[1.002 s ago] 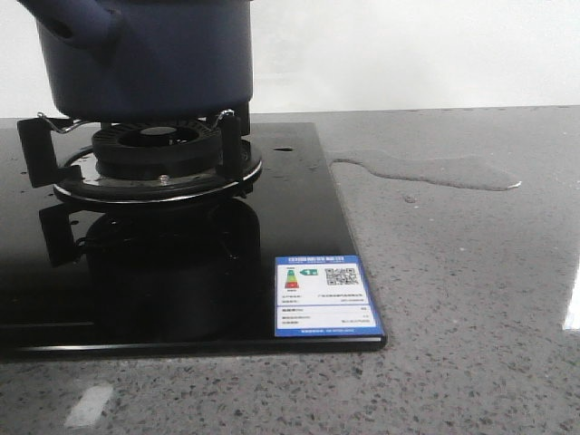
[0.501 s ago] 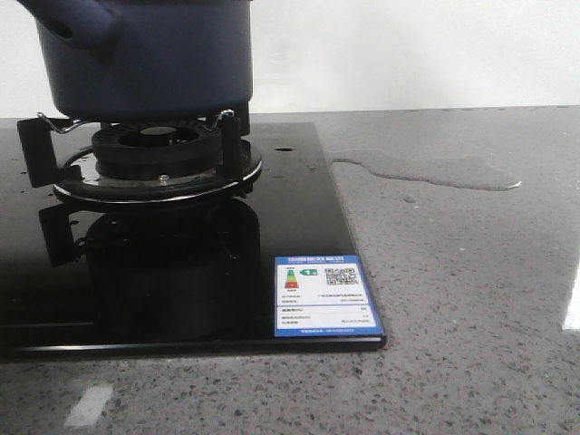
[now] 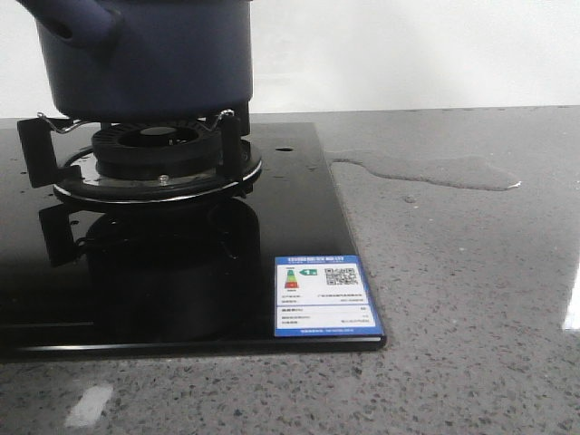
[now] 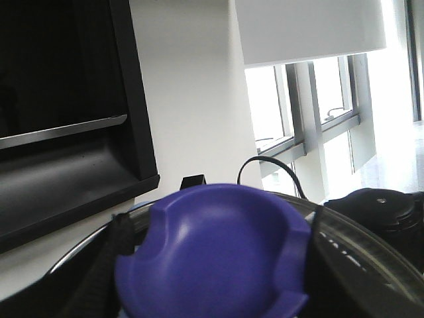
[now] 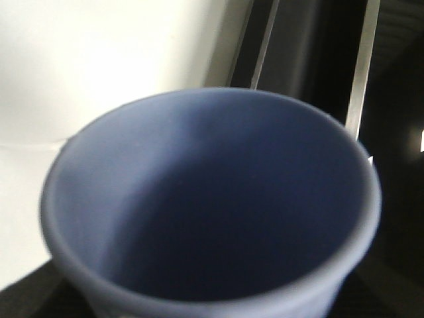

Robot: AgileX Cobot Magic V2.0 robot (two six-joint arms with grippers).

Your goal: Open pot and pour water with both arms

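I should have my right gripper release the light blue cup on the end of the puddle [image 3: 501,186] that is farthest from the hob.
The dark navy pot [image 3: 149,59] stands on the gas burner [image 3: 154,159] at the far left of the front view, its stubby handle [image 3: 77,23] pointing left; its top is cut off by the frame. No arm shows in the front view. In the left wrist view my left gripper [image 4: 209,265] is shut on the blue-purple knob [image 4: 212,232] of a glass lid [image 4: 371,245], with black fingers [image 4: 99,271] on either side. In the right wrist view a light blue cup [image 5: 212,199] fills the picture, seen from above, and hides my right gripper's fingers.
The burner sits on a black glass hob [image 3: 299,227] with a blue and white label [image 3: 324,296] at its front right corner. A puddle of water [image 3: 426,169] lies on the grey speckled counter [image 3: 453,299] to the right.
The pot has not shifted on the burner. Nothing else has moved.
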